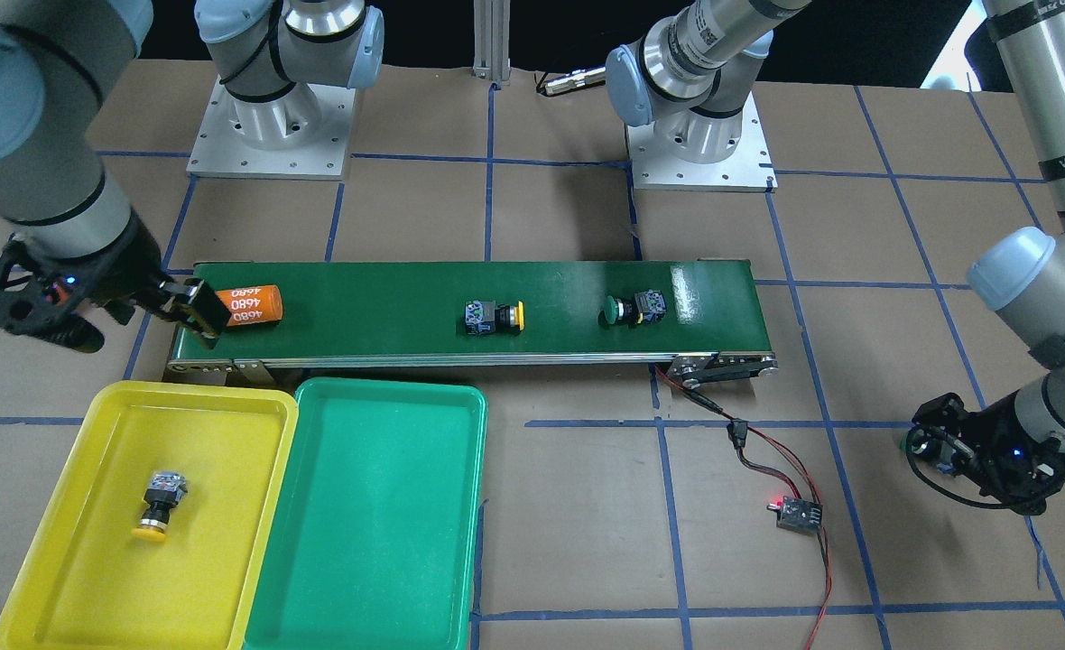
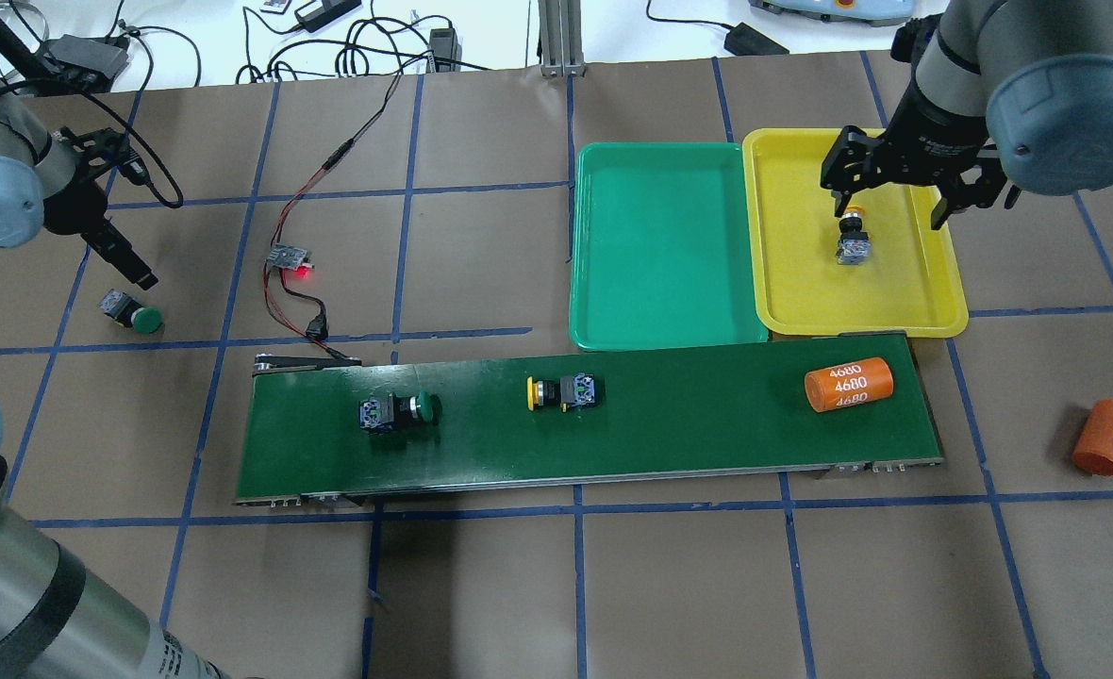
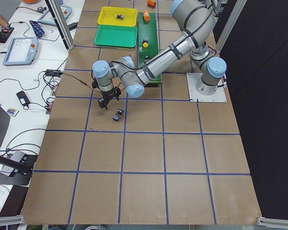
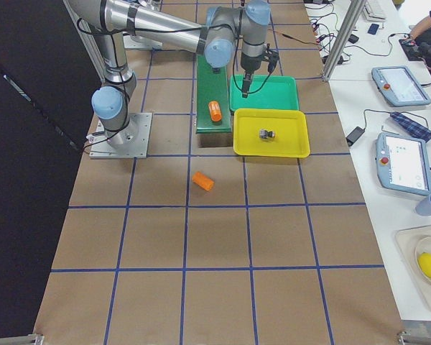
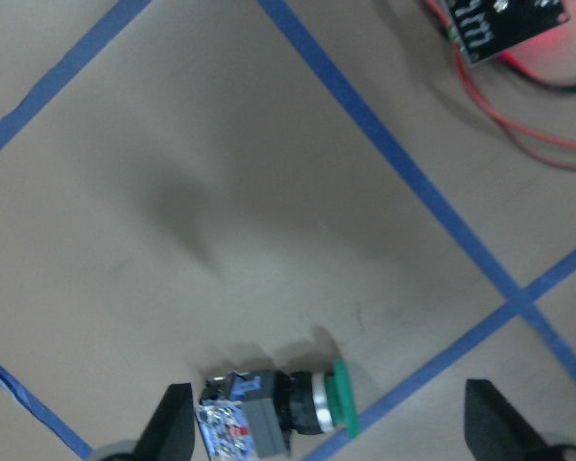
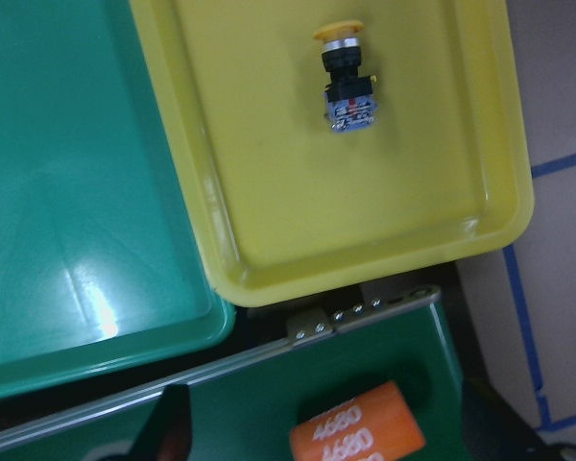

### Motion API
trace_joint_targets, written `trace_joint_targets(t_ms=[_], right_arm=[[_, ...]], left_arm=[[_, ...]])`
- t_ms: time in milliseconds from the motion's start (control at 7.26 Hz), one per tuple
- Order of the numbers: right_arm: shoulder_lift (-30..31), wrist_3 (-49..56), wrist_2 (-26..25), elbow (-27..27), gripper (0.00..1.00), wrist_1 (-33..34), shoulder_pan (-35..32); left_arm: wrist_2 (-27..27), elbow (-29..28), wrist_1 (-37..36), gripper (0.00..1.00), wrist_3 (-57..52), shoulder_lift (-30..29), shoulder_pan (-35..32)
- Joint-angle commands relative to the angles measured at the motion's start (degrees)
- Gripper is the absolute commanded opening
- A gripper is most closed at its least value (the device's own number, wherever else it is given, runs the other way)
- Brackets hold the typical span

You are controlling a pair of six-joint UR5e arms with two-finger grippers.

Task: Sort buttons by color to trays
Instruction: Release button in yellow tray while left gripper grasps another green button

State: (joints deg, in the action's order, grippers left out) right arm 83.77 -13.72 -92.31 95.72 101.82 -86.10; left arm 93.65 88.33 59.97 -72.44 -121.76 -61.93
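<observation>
The blue block (image 1: pixel 480 318) of the yellow button is on the conveyor belt, and my right gripper needs to go there next and close on it.
One yellow button (image 2: pixel 852 236) lies on its side in the yellow tray (image 2: pixel 934 283); it also shows in the right wrist view (image 6: pixel 346 82). The green tray (image 2: pixel 660 236) beside it holds nothing. A yellow button (image 2: pixel 561 392) and a green button (image 2: pixel 398 411) lie on the conveyor belt. Another green button (image 2: pixel 130 314) lies on the table at the far left. My left gripper (image 5: pixel 331 427) is open and is over this button (image 5: pixel 274 418), above the table. My right gripper (image 2: pixel 891 189) is open and empty, held high over the yellow tray.
A dark-green conveyor belt (image 2: pixel 613 443) runs in front of the trays, with an orange cylinder marked 4680 (image 2: pixel 849 384) at its right end. A second orange cylinder (image 2: pixel 1106 435) lies on the table at the right. A small board with a red light (image 2: pixel 292 256) and wires sits near the belt's left end.
</observation>
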Motion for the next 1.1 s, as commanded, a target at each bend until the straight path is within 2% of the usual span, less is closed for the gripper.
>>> trace_joint_targets(t_ms=[0,276,551,689,827,965], right_arm=[[1.40,-12.17,0.20,3.14,1.00,-0.75,-5.74],[2.88,-20.68,2.47,3.86,1.00,-0.66,-6.27],[1.93,-37.00,4.24,4.21,1.00,-0.31,-9.68],[0.36,-39.51,3.72,4.56,1.00,1.26,-10.40],[-0.09,-48.50,3.80,5.61,1.00,2.41,-12.06],[-0.97,-52.85,3.63,7.97,1.00,6.95,-14.07]], left_arm=[[0.04,-0.35,-1.97,1.00,-1.30,-2.34,1.37],[0.13,1.14,-0.91,1.00,0.11,-2.87,2.34],[0.04,2.02,-0.82,1.00,2.46,-3.40,3.92],[0.04,2.20,-0.82,1.00,4.22,-3.40,3.93],[0.04,2.37,-0.82,1.00,6.68,-3.57,3.93],[0.13,2.37,-0.56,1.00,7.22,-3.58,4.01]])
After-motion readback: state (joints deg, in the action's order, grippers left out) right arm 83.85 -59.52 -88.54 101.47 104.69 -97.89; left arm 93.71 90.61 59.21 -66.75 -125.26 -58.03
